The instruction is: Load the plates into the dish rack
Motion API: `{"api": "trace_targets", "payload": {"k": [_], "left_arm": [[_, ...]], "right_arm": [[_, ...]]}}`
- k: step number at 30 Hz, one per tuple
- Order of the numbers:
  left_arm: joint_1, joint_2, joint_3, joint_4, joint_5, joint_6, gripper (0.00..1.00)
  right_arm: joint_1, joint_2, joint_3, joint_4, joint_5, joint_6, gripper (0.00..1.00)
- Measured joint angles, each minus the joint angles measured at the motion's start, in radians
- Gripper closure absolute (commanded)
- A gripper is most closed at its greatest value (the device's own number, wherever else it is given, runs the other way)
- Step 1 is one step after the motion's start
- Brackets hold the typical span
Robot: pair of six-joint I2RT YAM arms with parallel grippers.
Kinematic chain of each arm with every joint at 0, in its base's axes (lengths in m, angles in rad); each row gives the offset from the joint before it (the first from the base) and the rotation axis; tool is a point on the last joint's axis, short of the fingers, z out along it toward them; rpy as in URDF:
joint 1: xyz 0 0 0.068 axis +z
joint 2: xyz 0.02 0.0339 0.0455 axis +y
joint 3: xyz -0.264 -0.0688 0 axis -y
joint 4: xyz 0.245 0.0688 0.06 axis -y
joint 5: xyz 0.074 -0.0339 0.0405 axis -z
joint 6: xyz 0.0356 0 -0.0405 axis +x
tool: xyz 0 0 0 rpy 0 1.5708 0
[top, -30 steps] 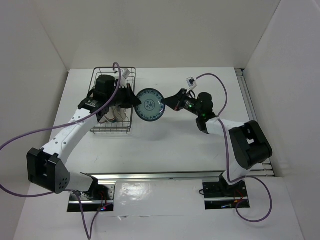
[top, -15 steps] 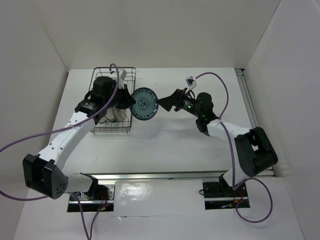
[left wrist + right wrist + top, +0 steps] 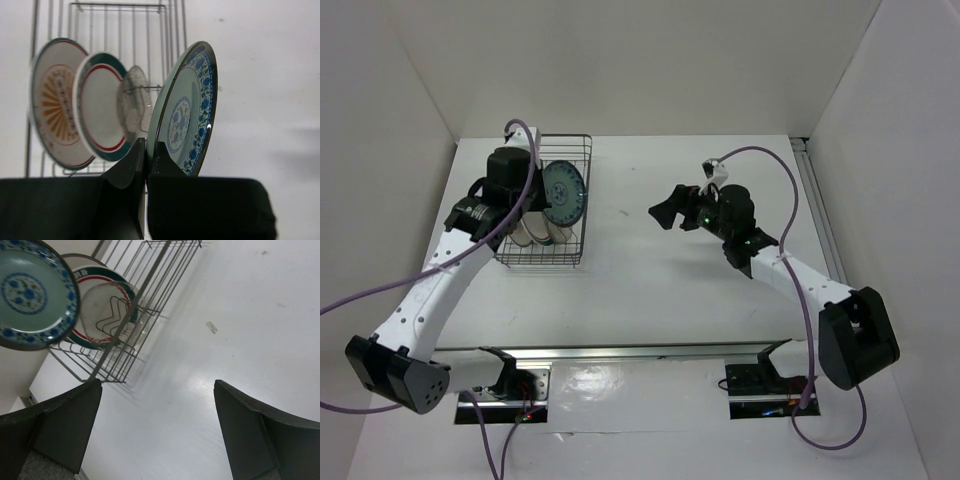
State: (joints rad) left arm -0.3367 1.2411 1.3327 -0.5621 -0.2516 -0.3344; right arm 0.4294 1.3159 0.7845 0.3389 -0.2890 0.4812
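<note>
The dark teal patterned plate, now held on edge above the wire basket, will be let go of by my left gripper upright in the dish rack (image 3: 565, 225) (image 3: 158, 108), beside the translucent grey plate.
My left gripper (image 3: 148, 150) is shut on the lower rim of the dark teal patterned plate (image 3: 187, 115), which it holds on edge above the right side of the dish rack (image 3: 575, 258). In the top view this plate (image 3: 563, 192) hangs over the wire basket. Three plates stand upright in the rack: orange sunburst (image 3: 52, 102), green-and-red rim (image 3: 102, 112), translucent grey (image 3: 134, 102). My right gripper (image 3: 665, 213) is open and empty over the bare table, right of the rack. Its wrist view shows the teal plate (image 3: 32, 292) and the rack (image 3: 150, 275) at upper left.
White walls enclose the table on three sides. A rail (image 3: 815, 200) runs along the table's right edge. Purple cables trail from both arms. A small scrap (image 3: 212, 327) lies on the table beyond the right gripper.
The right gripper has opened, let go of the teal plate and drawn back to the right. The left arm has carried the plate left, from between the arms to over the rack.
</note>
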Motion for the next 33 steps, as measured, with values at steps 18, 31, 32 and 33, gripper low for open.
{"api": "trace_targets", "payload": {"k": [18,31,32,33], "left_arm": [[0.02,0.035,-0.001,0.026,-0.246,0.134,1.0],[-0.008,0.127,0.021,0.023,-0.285,0.094,1.0],[-0.014,0.132,0.024,0.023,-0.288,0.092,1.0],[-0.02,0.139,0.027,0.023,-0.291,0.091,1.0]], "right_arm": [[0.0,-0.089,-0.002,-0.116,0.023,-0.075,0.0],[-0.052,-0.105,-0.037,-0.115,-0.004,-0.083,0.0],[-0.059,-0.106,-0.042,-0.116,-0.008,-0.083,0.0],[-0.064,-0.11,-0.047,-0.116,-0.012,-0.083,0.0]]}}
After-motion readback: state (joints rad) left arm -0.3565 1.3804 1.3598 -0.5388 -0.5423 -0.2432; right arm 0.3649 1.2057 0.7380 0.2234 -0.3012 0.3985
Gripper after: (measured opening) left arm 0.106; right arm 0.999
